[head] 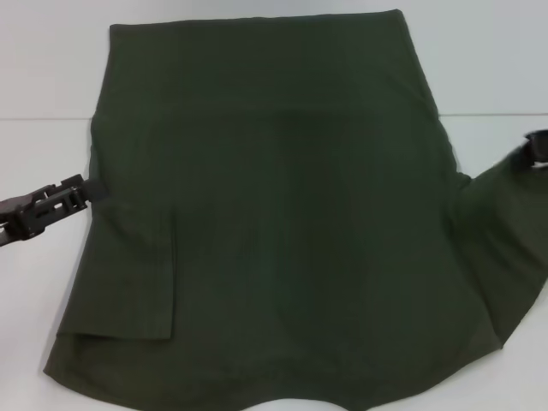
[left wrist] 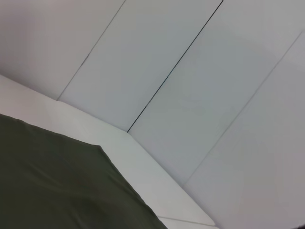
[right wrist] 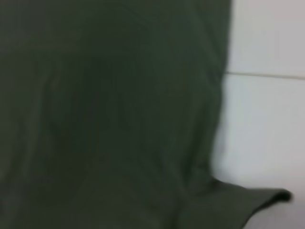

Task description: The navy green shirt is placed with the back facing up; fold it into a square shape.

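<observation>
My right gripper has the sleeve's end. It will put the end down on the shirt's back between its centre and the raised sleeve (head: 366,199).
The olive green shirt (head: 282,223) lies spread over the white table (head: 43,145), plain side up, and fills most of the head view. Its left sleeve is folded inward as a flap (head: 128,282). My left gripper (head: 86,188) sits at the shirt's left edge, touching the cloth. At the far right, the right sleeve (head: 501,223) rises toward my right gripper (head: 538,147), which is shut on the sleeve's end. In the left wrist view the shirt (left wrist: 57,186) covers the lower corner. The shirt (right wrist: 109,114) fills most of the right wrist view.
Bare white table (right wrist: 267,143) shows beside the shirt on both sides. Pale wall panels (left wrist: 200,95) stand behind the table's far edge. The shirt's near end runs off the bottom of the head view.
</observation>
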Available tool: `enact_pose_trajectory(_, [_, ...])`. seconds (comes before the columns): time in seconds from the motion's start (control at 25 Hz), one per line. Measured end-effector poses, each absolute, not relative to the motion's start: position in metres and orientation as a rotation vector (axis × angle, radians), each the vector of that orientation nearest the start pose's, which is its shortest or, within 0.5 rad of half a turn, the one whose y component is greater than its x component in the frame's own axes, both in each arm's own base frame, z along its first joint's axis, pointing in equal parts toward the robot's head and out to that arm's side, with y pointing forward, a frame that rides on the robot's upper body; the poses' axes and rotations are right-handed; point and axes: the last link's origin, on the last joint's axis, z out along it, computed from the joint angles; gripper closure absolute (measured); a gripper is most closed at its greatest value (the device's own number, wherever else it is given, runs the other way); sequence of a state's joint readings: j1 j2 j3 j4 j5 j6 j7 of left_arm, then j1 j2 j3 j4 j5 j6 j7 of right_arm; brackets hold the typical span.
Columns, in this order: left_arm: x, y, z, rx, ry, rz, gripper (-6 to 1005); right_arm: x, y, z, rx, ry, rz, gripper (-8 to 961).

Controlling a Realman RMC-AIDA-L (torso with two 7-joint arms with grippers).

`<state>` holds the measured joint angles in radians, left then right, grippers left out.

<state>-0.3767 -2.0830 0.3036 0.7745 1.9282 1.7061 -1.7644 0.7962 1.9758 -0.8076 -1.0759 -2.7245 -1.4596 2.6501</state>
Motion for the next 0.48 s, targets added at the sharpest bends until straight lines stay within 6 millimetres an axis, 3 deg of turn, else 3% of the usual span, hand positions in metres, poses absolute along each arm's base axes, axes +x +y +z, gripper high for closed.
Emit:
enact_pose_trajectory(0.24, [-0.313, 0.293, 0.078, -2.175, -1.174, -1.104, 308, 0.185, 0.441, 0.062, -2.246, 1.366, -0.111, 940])
enact_pose_trajectory(0.48, [-0.315, 0.293, 0.079, -2.164, -1.178, -1.098, 312, 0.173, 0.450, 0.022, -2.303, 1.373, -0.115, 939])
